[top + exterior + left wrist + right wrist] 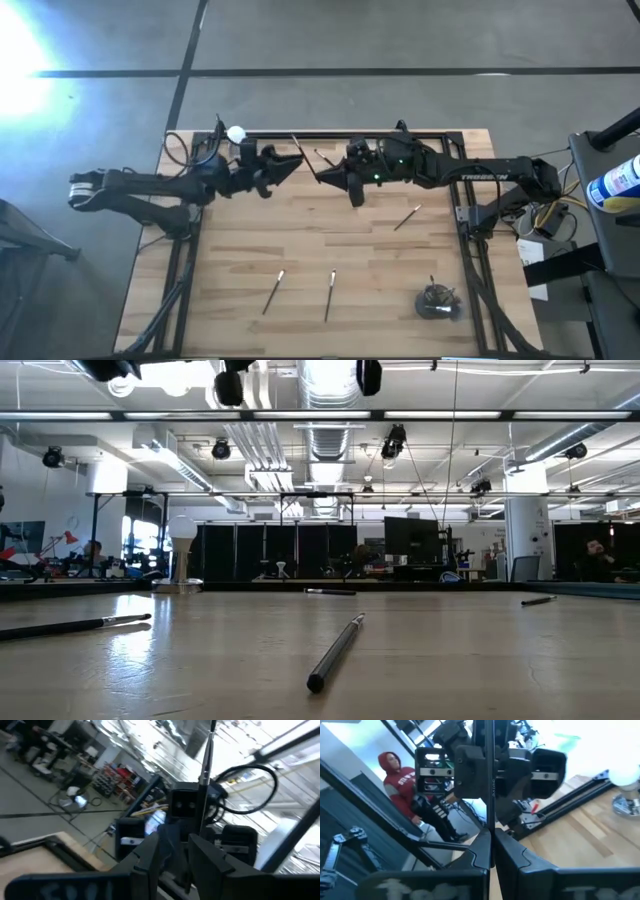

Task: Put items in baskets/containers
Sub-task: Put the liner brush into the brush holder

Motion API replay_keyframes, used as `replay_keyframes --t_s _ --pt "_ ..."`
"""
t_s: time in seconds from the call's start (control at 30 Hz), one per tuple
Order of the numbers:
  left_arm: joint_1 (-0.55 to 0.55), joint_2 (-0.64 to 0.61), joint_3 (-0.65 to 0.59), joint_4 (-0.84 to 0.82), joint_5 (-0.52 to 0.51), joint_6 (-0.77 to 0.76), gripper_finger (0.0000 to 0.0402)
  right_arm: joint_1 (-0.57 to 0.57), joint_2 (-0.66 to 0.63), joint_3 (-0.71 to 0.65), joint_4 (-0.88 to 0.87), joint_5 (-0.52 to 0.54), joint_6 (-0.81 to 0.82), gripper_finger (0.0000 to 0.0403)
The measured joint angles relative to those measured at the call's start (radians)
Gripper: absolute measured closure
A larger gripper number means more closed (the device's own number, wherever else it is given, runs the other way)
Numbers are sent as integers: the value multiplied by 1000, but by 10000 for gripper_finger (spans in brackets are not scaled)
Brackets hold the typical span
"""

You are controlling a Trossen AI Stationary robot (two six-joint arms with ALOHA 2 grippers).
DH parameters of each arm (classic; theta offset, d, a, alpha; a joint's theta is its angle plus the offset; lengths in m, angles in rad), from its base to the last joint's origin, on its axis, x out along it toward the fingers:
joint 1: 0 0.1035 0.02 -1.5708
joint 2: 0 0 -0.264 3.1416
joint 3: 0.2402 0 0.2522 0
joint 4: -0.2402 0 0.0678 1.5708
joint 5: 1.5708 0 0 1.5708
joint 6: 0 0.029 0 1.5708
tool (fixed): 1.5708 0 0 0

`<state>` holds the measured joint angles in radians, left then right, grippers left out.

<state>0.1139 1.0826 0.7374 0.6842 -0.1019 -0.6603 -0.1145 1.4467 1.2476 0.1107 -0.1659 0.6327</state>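
Observation:
My right gripper is holding the brush by the end of its handle, so next my left gripper steadies the brush while my right gripper takes it near the bristles (296, 141).
Both grippers hang in the air over the table's far half, tips facing each other a short way apart. My left gripper (297, 164) (186, 851) is part open (297, 148). My right gripper (322, 178) (491, 854) is shut on a thin brush (324, 159) (490, 780). The small dark cup (437, 302) stands near the near right corner with brush handles sticking out of it. Loose brushes lie flat on the wood (274, 291) (330, 295) (407, 217); the low view shows them too (335, 653) (75, 626). My left gripper has nothing (199, 820) between its two fingers. My right gripper pinches its brush's handle (490, 832) between the two fingers, across it. That brush is lifted clear, its long end rising past the fingertips.
A white ball on a post (236, 133) stands at the table's far edge by the left arm. The black frame (350, 133) runs along the far edge. A person in a red hoodie (397, 780) is in the room beyond. Bare wood (300, 235) lies below the grippers.

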Motion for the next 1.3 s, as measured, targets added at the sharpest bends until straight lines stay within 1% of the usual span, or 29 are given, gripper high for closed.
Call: replay_keyframes --t_s 0.17,0.3,0.5,0.6,0.7,0.8,0.87,1.0,1.07,1.13,1.3 --pt "-1 49 67 8 68 9 306 1 0 7 0 1 -3 394" --pt "-2 77 91 15 86 10 306 1 0 7 1 1 -3 394" --pt "-2 107 93 16 96 14 310 1 0 7 8 1 -10 394" --pt "-4 111 94 20 105 22 336 1 0 7 8 1 -19 394" --pt "-4 110 94 18 105 22 383 1 0 7 -3 0 -18 388" --pt "-3 107 94 -8 103 16 389 1 -20 7 -78 3 -43 368" --pt "-3 98 96 -59 102 11 392 1 -46 8 -139 13 -61 349" --pt "-5 92 107 -237 75 5 394 1 -101 23 -234 104 -90 306" --pt "-9 93 115 -298 66 13 394 1 -117 28 -236 142 -98 285" --pt "-20 94 129 -324 63 36 394 1 -117 40 -235 152 -94 268" --pt "-48 100 161 -363 58 78 394 1 -71 75 -238 166 -73 235"
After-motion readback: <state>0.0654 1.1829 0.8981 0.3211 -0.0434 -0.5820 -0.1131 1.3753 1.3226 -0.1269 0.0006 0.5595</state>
